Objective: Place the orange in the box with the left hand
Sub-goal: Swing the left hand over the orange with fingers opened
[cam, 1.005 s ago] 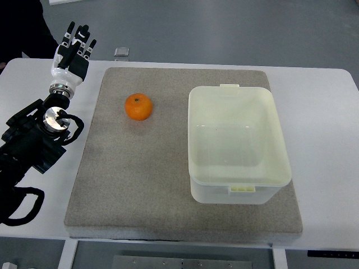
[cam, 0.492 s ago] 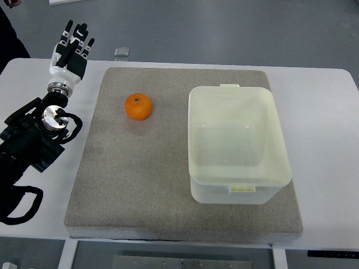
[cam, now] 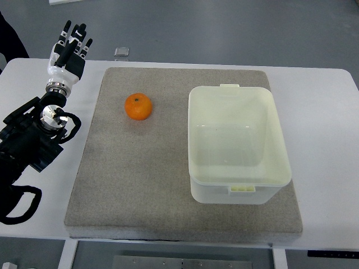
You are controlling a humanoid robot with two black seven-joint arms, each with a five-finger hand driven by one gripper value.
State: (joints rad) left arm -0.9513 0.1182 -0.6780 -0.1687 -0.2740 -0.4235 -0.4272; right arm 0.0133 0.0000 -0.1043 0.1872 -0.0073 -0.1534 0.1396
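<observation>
Next, the left gripper should reach the orange on the grey mat and grip the orange's opposite sides [cam: 138, 107].
An orange [cam: 138, 106] lies on the grey mat [cam: 134, 179], left of centre. A pale, open plastic box [cam: 238, 144] stands on the mat's right half and holds nothing. My left hand [cam: 68, 49] is at the far left over the white table, well to the left of and beyond the orange. Its fingers are spread and hold nothing. The black left arm [cam: 31, 140] runs down the left edge. The right arm is out of view.
The white table [cam: 331, 140] extends around the mat on all sides. A small grey square object [cam: 121, 52] lies just beyond the table's far edge. A dark shape [cam: 8, 33] shows at the top left corner.
My left hand has drifted slightly to the left and farther away. The orange and the box have not moved.
</observation>
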